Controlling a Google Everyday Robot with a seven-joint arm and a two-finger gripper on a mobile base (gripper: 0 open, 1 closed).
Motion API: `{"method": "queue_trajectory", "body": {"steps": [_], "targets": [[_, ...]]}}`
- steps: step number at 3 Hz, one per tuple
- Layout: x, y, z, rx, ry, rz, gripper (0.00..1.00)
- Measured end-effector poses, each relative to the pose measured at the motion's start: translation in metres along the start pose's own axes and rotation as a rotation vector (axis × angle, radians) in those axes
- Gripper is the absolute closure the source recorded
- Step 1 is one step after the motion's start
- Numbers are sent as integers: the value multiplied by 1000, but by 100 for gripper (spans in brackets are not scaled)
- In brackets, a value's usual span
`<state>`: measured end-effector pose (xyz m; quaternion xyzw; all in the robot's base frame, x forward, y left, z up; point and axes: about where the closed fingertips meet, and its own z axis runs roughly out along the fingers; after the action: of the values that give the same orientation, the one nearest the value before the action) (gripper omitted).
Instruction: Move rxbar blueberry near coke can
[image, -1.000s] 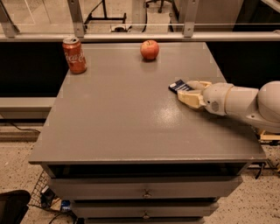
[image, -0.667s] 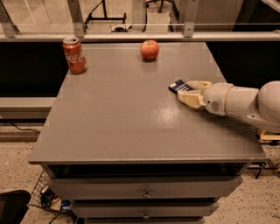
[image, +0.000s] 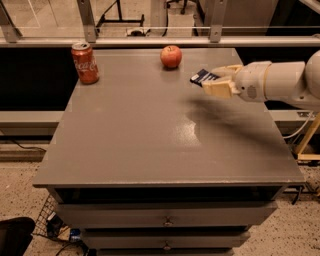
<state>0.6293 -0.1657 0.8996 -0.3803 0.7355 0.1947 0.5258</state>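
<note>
My gripper should release the rxbar blueberry on the grey table (image: 100, 90) just before the coke can's front.
The coke can (image: 85, 63) stands upright at the far left corner of the grey table (image: 150, 145). My gripper (image: 215, 82) comes in from the right and is shut on the rxbar blueberry (image: 201, 77), a dark navy bar whose end sticks out to the left of the fingers. The bar is held in the air above the right part of the table, with a shadow on the surface below. The can is far to the left of the bar.
A red apple (image: 171, 56) sits at the far middle of the table, just left of the held bar. A metal rail (image: 150, 42) runs behind the table. Drawers (image: 165, 219) are below the front edge.
My gripper has lifted the rxbar blueberry off the table surface; earlier it lay on the table under the fingers. The can and the apple have not moved.
</note>
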Motion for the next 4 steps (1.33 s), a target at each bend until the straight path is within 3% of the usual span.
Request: {"method": "queue_trajectory", "body": {"steps": [1,2,3,4], "targets": [[-52,6,6,-46,23,-64,100],[-81,20,38,-120,15,-95,100],[-98,38,79,-209,-16,-100,100],[-111,72,116,-300,-53,-98,100]]}}
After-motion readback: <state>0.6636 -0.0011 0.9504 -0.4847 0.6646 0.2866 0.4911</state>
